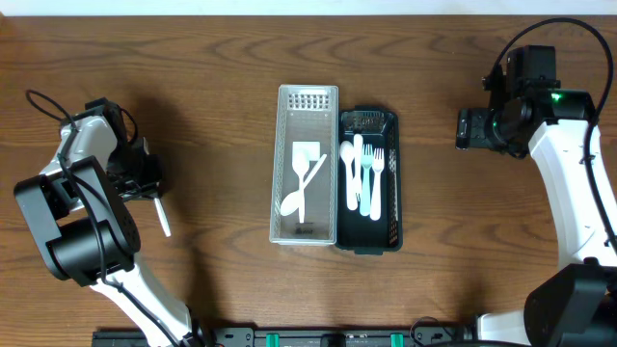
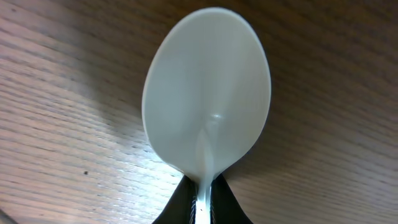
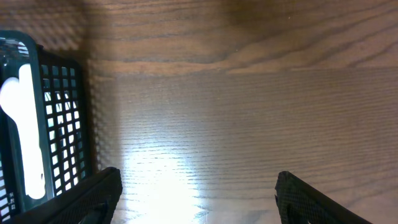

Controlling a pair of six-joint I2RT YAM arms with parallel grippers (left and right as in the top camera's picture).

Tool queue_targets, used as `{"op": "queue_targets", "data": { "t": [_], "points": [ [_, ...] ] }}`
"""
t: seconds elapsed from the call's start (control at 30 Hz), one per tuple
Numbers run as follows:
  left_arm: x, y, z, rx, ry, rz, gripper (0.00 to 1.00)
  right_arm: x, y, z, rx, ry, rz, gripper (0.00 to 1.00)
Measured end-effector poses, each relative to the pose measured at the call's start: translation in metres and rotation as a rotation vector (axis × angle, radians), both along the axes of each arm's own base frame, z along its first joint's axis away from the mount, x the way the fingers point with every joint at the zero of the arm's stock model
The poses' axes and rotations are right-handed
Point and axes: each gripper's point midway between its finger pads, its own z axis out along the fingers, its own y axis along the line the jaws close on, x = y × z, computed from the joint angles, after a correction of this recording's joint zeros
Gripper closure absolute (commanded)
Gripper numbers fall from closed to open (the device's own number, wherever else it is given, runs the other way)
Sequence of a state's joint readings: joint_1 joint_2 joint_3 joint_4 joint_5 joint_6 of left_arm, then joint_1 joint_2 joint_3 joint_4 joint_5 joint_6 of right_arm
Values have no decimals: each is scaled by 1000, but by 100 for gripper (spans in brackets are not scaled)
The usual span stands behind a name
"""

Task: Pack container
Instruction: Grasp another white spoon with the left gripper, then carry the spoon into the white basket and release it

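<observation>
Next, my left gripper releases the white plastic spoon in the white basket [image 1: 315, 200], between that basket's utensils and the black basket.
My left gripper [image 1: 147, 185] is shut on a white plastic spoon [image 1: 162, 218] at the table's left side. In the left wrist view the spoon's bowl [image 2: 208, 93] fills the frame just above the wood, with the jaws [image 2: 200, 208] clamped on its neck. A white basket [image 1: 285, 125] in the middle holds two white spoons [image 1: 307, 159]. A black basket [image 1: 393, 193] next to it holds several white spoons and forks [image 1: 364, 173]. My right gripper [image 1: 467, 128] is open and empty, right of the black basket, whose wall [image 3: 62, 124] shows in the right wrist view beside the open jaws [image 3: 199, 193].
The two baskets stand side by side, touching, at the table's centre. Bare wood lies between each arm and the baskets. A dark bar runs along the front edge [image 1: 318, 337].
</observation>
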State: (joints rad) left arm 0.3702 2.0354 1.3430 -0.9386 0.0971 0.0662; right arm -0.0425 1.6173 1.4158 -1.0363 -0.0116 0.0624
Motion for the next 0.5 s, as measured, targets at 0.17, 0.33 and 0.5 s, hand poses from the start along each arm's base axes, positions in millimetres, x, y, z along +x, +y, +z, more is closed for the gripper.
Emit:
{"op": "queue_targets", "data": {
  "t": [0.17, 0.33, 0.5],
  "points": [
    [12, -23, 28, 5, -81, -52, 94, 1, 0, 0, 0, -3, 0, 18],
    [31, -74, 112, 52, -323, -203, 94, 1, 0, 0, 0, -4, 0, 18],
    [24, -162, 184, 25, -553, -426, 94, 1, 0, 0, 0, -3, 0, 18]
  ]
}}
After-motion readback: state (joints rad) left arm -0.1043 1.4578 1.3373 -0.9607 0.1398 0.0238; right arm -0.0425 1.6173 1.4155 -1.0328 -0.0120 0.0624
